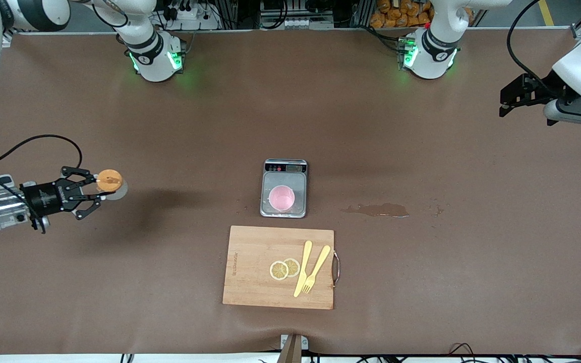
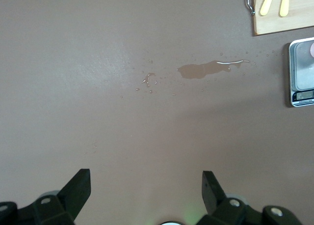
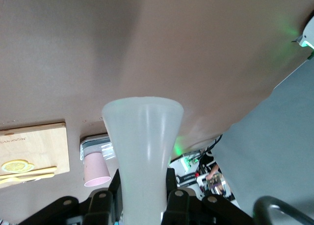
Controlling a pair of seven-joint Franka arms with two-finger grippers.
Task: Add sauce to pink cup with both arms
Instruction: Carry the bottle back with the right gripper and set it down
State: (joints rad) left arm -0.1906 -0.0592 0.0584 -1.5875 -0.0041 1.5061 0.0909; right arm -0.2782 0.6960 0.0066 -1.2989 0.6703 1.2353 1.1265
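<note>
The robot's right gripper needs to lower the sauce bottle and set it down on the bare table (image 1: 126, 191) below, in line with the pink cup.
The pink cup (image 1: 281, 197) stands on the steel scale (image 1: 284, 174) at mid-table; it also shows in the right wrist view (image 3: 95, 168). My right gripper (image 1: 100, 190) is shut on the sauce bottle (image 1: 109, 182), translucent white with an orange cap, and holds it in the air over the bare table toward the right arm's end, well away from the cup. In the right wrist view the bottle (image 3: 142, 146) fills the gap between the fingers of the right gripper (image 3: 142, 186). My left gripper (image 1: 505, 103) waits open and empty over the left arm's end of the table; it also shows in the left wrist view (image 2: 146, 176).
A wooden cutting board (image 1: 250, 267) with lemon slices (image 1: 284, 268) and a yellow knife and fork (image 1: 310, 275) lies nearer the front camera than the scale. A brown spill stain (image 1: 379, 209) lies beside the scale toward the left arm's end; it shows in the left wrist view (image 2: 203, 69).
</note>
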